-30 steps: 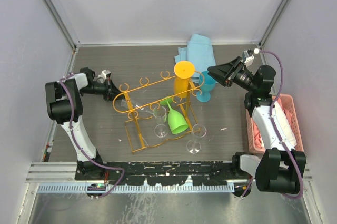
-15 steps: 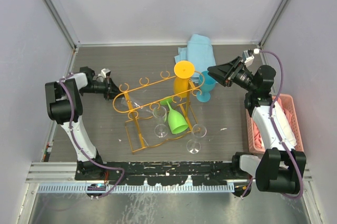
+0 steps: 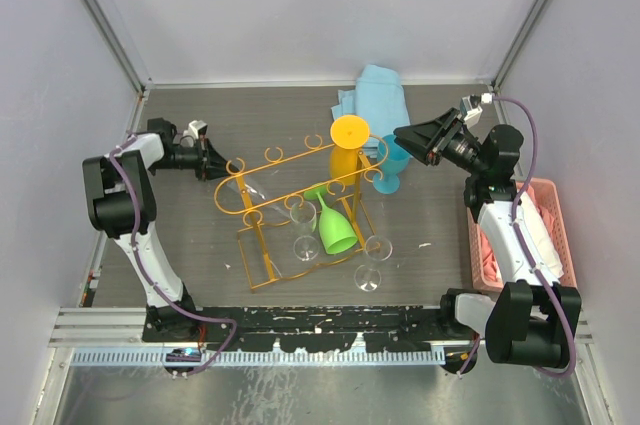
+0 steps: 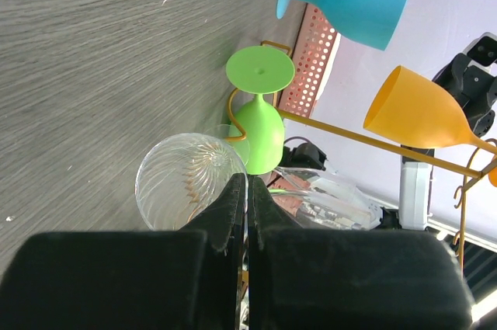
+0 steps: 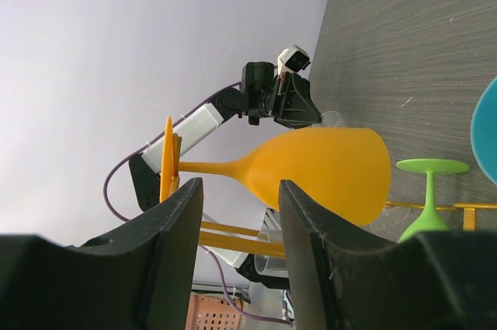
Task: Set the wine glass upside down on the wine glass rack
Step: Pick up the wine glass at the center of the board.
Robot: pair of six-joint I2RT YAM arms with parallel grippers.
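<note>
With the clear wine glass tilted under the rack's end, my left gripper next opens, regrips the glass's rim [image 4: 233, 154] and moves it outward, clear of the rack, before hanging it.
The orange-gold wine glass rack [image 3: 290, 180] stands mid-table. A clear wine glass [image 3: 247, 188] lies tilted among the wires at its left end. In the left wrist view its ribbed bowl [image 4: 186, 182] shows just past my fingertips and its open rim faces me. My left gripper [image 3: 208, 157] [image 4: 248, 182] is shut at that end, and I cannot tell whether it touches the rim. My right gripper [image 3: 405, 135] [image 5: 238, 184] is open beside the hanging orange glass [image 3: 348, 145] [image 5: 326, 171], holding nothing.
A green glass [image 3: 335, 230] [image 4: 260, 132] lies on its side in the rack. Two more clear glasses [image 3: 304, 230] [image 3: 372, 263] are at its near side. A blue glass [image 3: 393, 167] and a blue cloth [image 3: 378, 90] sit behind the rack. A pink basket [image 3: 540, 235] is at the right.
My left gripper has moved slightly up and back at the rack's left end, still shut. The right arm has not moved.
</note>
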